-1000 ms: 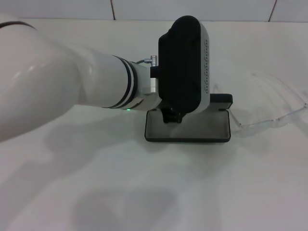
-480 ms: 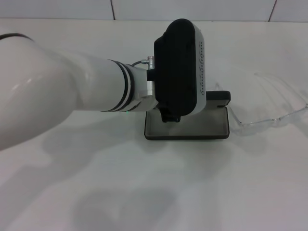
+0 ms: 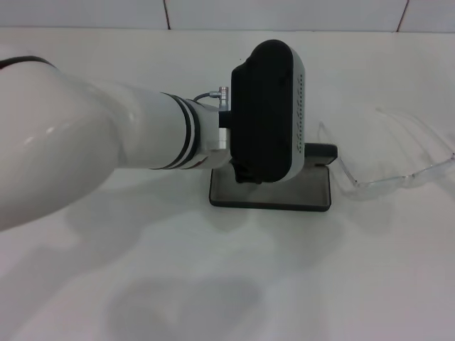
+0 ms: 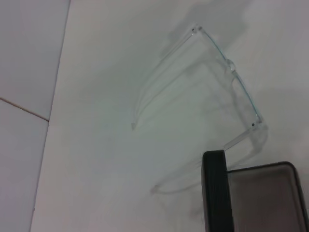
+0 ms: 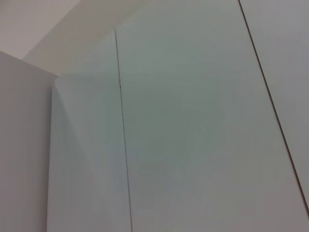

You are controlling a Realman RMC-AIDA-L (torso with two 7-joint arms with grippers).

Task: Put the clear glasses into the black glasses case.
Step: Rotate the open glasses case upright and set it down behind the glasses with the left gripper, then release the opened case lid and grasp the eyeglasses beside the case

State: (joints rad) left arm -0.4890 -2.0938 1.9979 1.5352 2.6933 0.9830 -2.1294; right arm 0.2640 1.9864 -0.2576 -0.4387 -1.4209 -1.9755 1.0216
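Next, I move my right gripper to the clear glasses by the black case and grip the glasses' bridge [image 3: 407, 176] between the lenses.
The black glasses case [image 3: 284, 193] lies open in the middle of the white table, its grey lining facing up and its lid standing behind; a corner of it also shows in the left wrist view [image 4: 260, 198]. The clear glasses [image 3: 398, 181] lie unfolded on the table just right of the case, one arm tip close to the case's right end, and appear again in the left wrist view [image 4: 236, 79]. My left gripper [image 3: 247, 174] hangs over the left half of the case, mostly hidden under its black and white wrist housing. The right gripper is out of view.
The left arm's white forearm [image 3: 92, 149] crosses the left half of the head view. A tiled wall [image 3: 284, 14] runs behind the table. The right wrist view shows only pale wall panels [image 5: 193, 121].
The case has slid a little to the left and away from the glasses. The left wrist housing shifted slightly with it.
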